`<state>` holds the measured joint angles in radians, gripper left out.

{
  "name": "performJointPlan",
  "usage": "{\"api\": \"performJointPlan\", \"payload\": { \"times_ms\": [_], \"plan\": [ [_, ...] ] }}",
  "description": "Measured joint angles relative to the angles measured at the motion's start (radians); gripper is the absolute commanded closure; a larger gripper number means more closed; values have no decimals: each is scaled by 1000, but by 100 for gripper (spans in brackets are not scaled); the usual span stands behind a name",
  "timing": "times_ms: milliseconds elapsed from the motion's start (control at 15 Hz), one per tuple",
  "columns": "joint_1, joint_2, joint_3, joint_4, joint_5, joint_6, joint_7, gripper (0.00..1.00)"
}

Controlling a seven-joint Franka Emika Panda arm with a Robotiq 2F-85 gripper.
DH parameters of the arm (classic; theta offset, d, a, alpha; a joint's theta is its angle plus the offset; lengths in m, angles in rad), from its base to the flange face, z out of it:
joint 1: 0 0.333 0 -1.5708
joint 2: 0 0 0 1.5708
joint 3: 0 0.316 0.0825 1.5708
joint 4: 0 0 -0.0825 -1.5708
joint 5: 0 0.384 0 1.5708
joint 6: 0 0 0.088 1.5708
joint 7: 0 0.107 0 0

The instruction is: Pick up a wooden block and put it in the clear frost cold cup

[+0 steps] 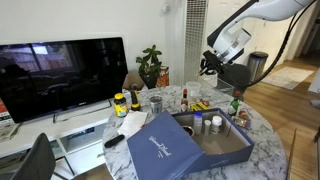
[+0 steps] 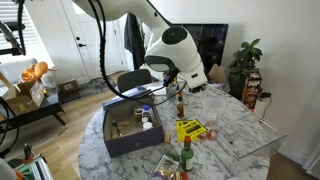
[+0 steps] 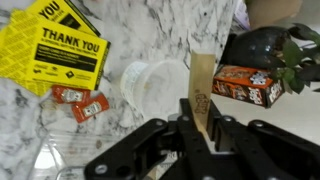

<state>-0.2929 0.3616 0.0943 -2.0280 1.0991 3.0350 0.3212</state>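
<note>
Next, my gripper lets go of the wooden block inside the clear frost cold cup [image 1: 191,89] [image 3: 149,87] near the yellow thank-you cards.
In the wrist view my gripper [image 3: 203,118] is shut on a slim wooden block [image 3: 203,80] that stands upright between the fingers. The clear frost cup [image 3: 155,85] stands open on the marble table just left of the block and below it. The block's end is near the cup's rim, beside the opening rather than inside it. In both exterior views the gripper [image 1: 210,66] [image 2: 178,82] hangs above the table's far part. The block is too small to make out there, but the clear cup shows in both.
Yellow thank-you cards [image 3: 62,48] and red sauce packets [image 3: 80,100] lie left of the cup. An orange Jenga box [image 3: 250,86] and a dark pot with a plant [image 3: 265,45] are to the right. An open blue box [image 1: 190,140] [image 2: 128,125] and bottles [image 2: 181,103] crowd the table.
</note>
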Motion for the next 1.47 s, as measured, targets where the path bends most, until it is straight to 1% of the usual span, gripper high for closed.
{"api": "performJointPlan", "payload": {
  "times_ms": [133, 267, 533, 733, 800, 867, 933, 1133, 1333, 1400, 1467],
  "plan": [
    [11, 49, -2, 48, -2, 93, 14, 96],
    [24, 116, -9, 98, -6, 149, 24, 96],
    [59, 250, -32, 213, -12, 172, 53, 96],
    [108, 322, -96, 284, -12, 175, 92, 96],
    [124, 343, -118, 302, -12, 175, 110, 58],
    [139, 361, -140, 318, -12, 175, 130, 56],
    [156, 378, -162, 331, -12, 175, 150, 51],
    [197, 407, -204, 358, -13, 157, 187, 28],
    [215, 407, -208, 381, -13, 135, 195, 5],
    [216, 402, -201, 389, -13, 131, 194, 0],
    [214, 393, -186, 397, -13, 120, 181, 0]
  ]
}}
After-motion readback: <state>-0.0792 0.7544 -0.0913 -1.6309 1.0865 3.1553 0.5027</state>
